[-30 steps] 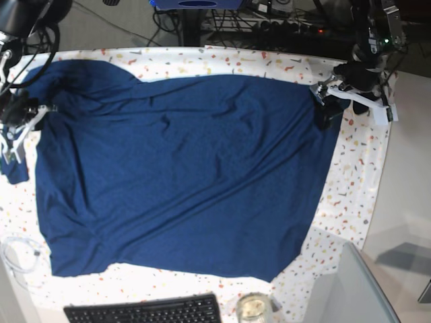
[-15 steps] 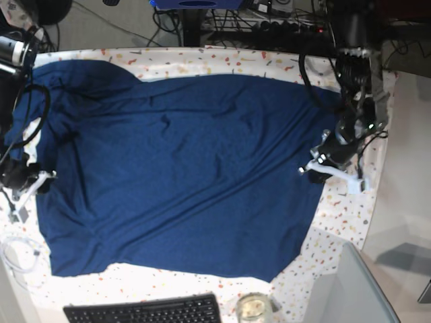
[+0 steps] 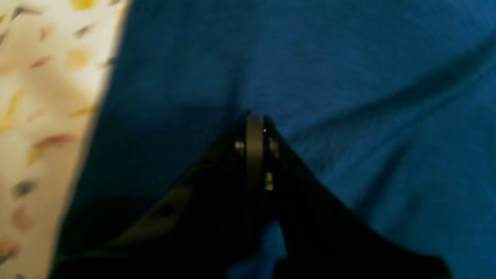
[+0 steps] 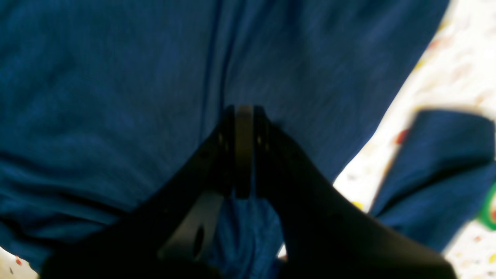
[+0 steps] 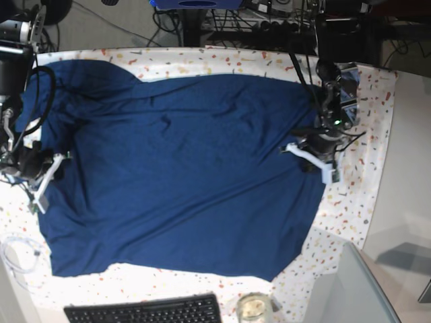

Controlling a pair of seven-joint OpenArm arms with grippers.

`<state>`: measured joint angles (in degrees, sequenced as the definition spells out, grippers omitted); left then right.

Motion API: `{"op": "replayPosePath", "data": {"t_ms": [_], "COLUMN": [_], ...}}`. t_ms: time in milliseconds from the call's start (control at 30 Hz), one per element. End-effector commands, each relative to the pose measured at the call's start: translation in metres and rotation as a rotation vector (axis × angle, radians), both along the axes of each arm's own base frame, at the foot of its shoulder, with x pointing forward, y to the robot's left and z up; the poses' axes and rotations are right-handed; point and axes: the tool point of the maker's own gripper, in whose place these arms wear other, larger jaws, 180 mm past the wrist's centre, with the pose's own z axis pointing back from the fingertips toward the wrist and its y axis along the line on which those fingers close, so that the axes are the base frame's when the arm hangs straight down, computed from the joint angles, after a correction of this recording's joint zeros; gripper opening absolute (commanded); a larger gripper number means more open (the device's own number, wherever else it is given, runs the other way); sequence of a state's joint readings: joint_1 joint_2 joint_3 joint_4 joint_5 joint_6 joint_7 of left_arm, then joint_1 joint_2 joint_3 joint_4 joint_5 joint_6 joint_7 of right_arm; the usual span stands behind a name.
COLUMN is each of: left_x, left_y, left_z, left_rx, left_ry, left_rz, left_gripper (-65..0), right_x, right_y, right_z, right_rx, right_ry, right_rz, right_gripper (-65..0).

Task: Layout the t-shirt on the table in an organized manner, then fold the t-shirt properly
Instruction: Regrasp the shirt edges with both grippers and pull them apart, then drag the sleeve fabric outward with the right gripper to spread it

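Observation:
My right gripper pinches inward; I'll open, take the t-shirt's outer edge (image 4: pixel 352 155), draw the fold flat.
The dark navy t-shirt (image 5: pixel 182 168) lies spread over most of the speckled white table (image 5: pixel 357 188), with shallow creases. My left gripper (image 5: pixel 315 158) sits at the shirt's right edge. In the left wrist view this gripper (image 3: pixel 254 120) is shut, the t-shirt (image 3: pixel 348 77) creasing toward its tips and the table (image 3: pixel 38 77) showing on the left. My right gripper (image 5: pixel 42 176) is at the shirt's left edge. In the right wrist view it (image 4: pixel 243 110) is shut, with t-shirt (image 4: pixel 116 97) fabric bunched between the fingers. A loose flap of shirt (image 4: pixel 434 174) lies on the table (image 4: pixel 457 58).
A black keyboard (image 5: pixel 145 311) and a glass jar (image 5: pixel 253 308) sit at the near table edge. A white cable (image 5: pixel 19 252) coils at the near left. A grey translucent box (image 5: pixel 350 289) stands at the near right corner. Cables and equipment crowd the far side.
The left gripper came from the far right corner down along the shirt's right edge and closed there. The right gripper moved nearer along the left edge, then slightly inward.

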<state>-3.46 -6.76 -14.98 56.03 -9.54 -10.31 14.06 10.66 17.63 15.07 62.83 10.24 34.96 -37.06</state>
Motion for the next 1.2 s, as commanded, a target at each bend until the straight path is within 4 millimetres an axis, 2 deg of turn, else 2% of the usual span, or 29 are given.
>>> {"op": "replayPosePath", "data": {"t_ms": [0, 67, 133, 200, 267, 433, 533, 733, 800, 967, 1033, 1100, 1133, 1167], "left_x": [-0.026, -0.039, -0.05, -0.057, -0.058, -0.043, -0.028, -0.011, -0.006, -0.012, -0.019, -0.024, -0.028, -0.03], "left_y": [0.043, 0.07, 0.092, 0.105, 0.109, 0.101, 0.087, 0.078, 0.077, 0.073, 0.072, 0.073, 0.073, 0.073], "left_z": [-0.011, -0.01, -0.008, -0.006, -0.004, 0.016, 0.029, 0.062, 0.078, 0.097, 0.098, 0.096, 0.093, 0.09], "left_rx": [0.093, 0.124, 0.151, 0.174, 0.183, 0.197, 0.183, 0.188, 0.199, 0.229, 0.237, 0.24, 0.241, 0.238], "left_ry": [0.105, 0.12, 0.131, 0.139, 0.137, 0.073, 0.017, -0.043, -0.064, -0.089, -0.086, -0.077, -0.069, -0.063], "left_rz": [0.065, 0.112, 0.14, 0.149, 0.15, 0.124, 0.117, 0.107, 0.099, 0.077, 0.07, 0.069, 0.068, 0.069], "left_gripper": [-65.0, -65.0, -65.0, -65.0, -65.0, -65.0, -65.0, -65.0, -65.0, -65.0, -65.0, -65.0, -65.0, -65.0], "right_x": [0.015, 0.016, 0.013, 0.011, 0.01, 0.01, 0.016, 0.013, 0.01, 0.0, 0.001, 0.0, 0.004, 0.004], "right_y": [-0.011, -0.02, -0.027, -0.031, -0.031, -0.027, -0.02, -0.017, -0.017, -0.004, -0.005, -0.008, -0.012, -0.017], "right_z": [0.024, 0.034, 0.036, 0.036, 0.035, 0.033, 0.032, -0.003, -0.007, -0.015, -0.004, 0.008, 0.016, 0.019], "right_rx": [-0.014, -0.022, -0.027, -0.032, -0.036, -0.028, -0.007, 0.077, 0.082, 0.049, 0.019, -0.019, -0.041, -0.054], "right_ry": [-0.083, -0.117, -0.109, -0.095, -0.088, -0.086, -0.088, 0.034, 0.05, 0.088, 0.04, -0.007, -0.033, -0.044], "right_rz": [-0.012, -0.039, -0.059, -0.07, -0.065, -0.063, -0.064, -0.114, -0.116, -0.047, -0.032, -0.051, -0.084, -0.124], "right_gripper": [-64.2, -64.2, -64.2, -64.2, -64.2, -64.2, -64.2, -64.2, -64.2, -64.2, -63.5, -60.3, -55.5, -48.0]}}
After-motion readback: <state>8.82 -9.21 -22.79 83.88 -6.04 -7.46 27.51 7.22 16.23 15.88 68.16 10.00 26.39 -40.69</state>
